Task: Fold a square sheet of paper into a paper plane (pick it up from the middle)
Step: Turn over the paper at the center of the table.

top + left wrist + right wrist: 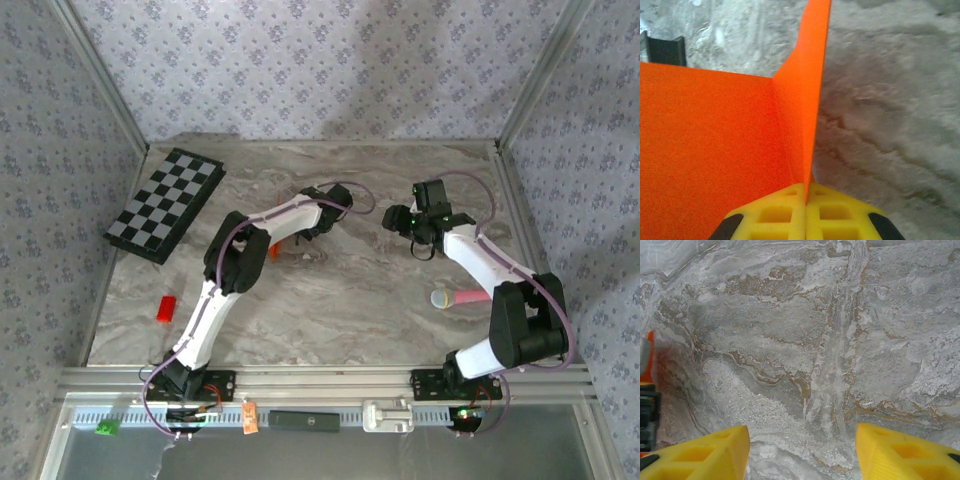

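The orange paper has my left gripper reaching across it to its upright flap, so that gripper should open, back away and grab the paper's end [274, 252] nearest the checkerboard.
The square sheet of paper is bright orange and creased: a broad panel on the left meets an upright flap [810, 75] along a fold. My left gripper [806, 200] is shut on the paper at the bottom of that fold, yellow fingers [775, 215] pressed together. From above, a bit of the orange paper [273, 249] shows under the left arm near the table's middle. My right gripper [802, 450] hangs open over bare marble to the right, its fingers [705, 455] wide apart and nothing between them. The paper is in my left gripper.
A black-and-white checkerboard [165, 205] lies at the back left. A small red block [166, 308] sits near the left front. A pink-handled object [452, 298] lies beside the right arm. The marble table [330, 310] is walled on three sides.
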`<state>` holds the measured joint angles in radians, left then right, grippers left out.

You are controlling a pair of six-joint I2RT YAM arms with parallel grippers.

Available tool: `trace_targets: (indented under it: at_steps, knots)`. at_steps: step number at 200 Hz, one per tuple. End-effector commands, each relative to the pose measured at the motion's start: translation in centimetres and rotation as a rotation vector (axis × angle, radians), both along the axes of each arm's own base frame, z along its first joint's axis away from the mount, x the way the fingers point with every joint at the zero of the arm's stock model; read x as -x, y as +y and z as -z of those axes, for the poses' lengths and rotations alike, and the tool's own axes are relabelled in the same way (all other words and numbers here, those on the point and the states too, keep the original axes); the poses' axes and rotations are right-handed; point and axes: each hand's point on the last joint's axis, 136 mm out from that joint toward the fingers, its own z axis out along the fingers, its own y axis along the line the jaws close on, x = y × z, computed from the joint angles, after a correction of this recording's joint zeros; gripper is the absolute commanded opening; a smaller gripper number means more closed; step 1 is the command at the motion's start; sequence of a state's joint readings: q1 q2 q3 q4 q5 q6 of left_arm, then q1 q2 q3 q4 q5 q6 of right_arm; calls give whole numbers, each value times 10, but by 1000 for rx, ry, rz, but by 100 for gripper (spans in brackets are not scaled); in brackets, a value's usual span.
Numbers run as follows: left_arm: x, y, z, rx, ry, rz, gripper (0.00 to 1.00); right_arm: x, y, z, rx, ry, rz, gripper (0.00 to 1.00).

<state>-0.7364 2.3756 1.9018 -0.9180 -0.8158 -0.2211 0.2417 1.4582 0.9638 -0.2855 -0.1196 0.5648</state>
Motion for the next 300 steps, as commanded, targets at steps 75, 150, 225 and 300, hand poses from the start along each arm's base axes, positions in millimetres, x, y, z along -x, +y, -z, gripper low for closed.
trace_targets:
  at_steps: [75, 150, 225, 300]
  knots:
    - [20, -47, 6, 245, 135, -10, 25, 5, -4, 5, -46, 27, 46, 59]
    - [78, -116, -23, 849, 344, -104, 35, 4, -5, 10, -67, 45, 74, 58]
    - [75, -59, -47, 1127, 259, -267, 27, 3, 2, 16, -101, 60, 60, 58]
    - [40, 9, -11, 1013, 148, -369, 18, 1, 11, 17, -124, 70, 41, 58]
